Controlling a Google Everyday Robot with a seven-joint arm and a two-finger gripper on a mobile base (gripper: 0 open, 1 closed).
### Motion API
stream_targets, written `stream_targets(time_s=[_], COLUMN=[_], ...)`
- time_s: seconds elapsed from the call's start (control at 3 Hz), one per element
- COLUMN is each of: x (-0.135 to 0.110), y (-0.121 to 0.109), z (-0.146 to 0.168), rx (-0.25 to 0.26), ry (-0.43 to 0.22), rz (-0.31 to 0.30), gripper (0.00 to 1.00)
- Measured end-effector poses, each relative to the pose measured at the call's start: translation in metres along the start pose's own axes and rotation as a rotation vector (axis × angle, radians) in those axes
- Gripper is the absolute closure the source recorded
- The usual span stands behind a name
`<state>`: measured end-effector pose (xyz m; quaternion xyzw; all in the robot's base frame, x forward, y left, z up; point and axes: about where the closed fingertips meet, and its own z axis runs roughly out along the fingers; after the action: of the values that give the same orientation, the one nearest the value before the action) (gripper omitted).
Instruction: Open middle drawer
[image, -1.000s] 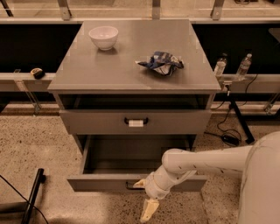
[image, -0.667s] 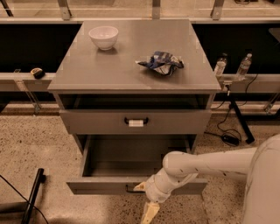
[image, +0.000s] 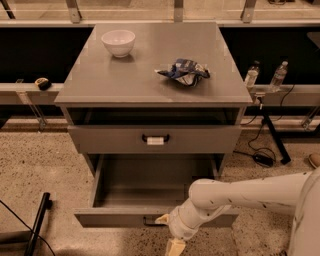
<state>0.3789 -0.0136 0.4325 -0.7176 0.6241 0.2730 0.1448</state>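
Next, I let go of the middle drawer's handle, which sits on the flat front, with my gripper slightly further back toward my base, above the speckled floor just before the middle drawer's front (image: 156, 229).
The grey metal cabinet (image: 150, 82) stands in the middle of the camera view. Its middle drawer (image: 125, 217) is pulled far out, and its deep grey box is open and empty. Its small black loop handle (image: 150, 220) sits on the flat front. My gripper (image: 168, 232) is at the end of the white arm (image: 240, 192), which comes in from the lower right. It is right at the drawer front, just right of the handle and touching or very close to it. The drawer above (image: 155, 139), with a white tag on its handle, is partly open. The lowest drawer is hidden.
A white bowl (image: 118, 42) and a blue-and-white chip bag (image: 183, 71) lie on the cabinet top. Two water bottles (image: 251, 75) stand on a ledge at the right, with cables and a stand leg (image: 272, 137) below. A black bar (image: 37, 222) lies on the speckled floor at the lower left.
The middle drawer has slid a little further out toward the camera. My gripper has moved with its front, toward the camera.
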Motion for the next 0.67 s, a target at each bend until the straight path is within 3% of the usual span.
stream_targets(time_s=[0.33, 0.67], x=[0.0007, -0.0067], y=[0.0251, 0.0330], z=[-0.0031, -0.0050], rx=[-0.013, -0.019], ry=[0.013, 0.001], rz=[0.036, 0.034], gripper=[0.22, 0.23])
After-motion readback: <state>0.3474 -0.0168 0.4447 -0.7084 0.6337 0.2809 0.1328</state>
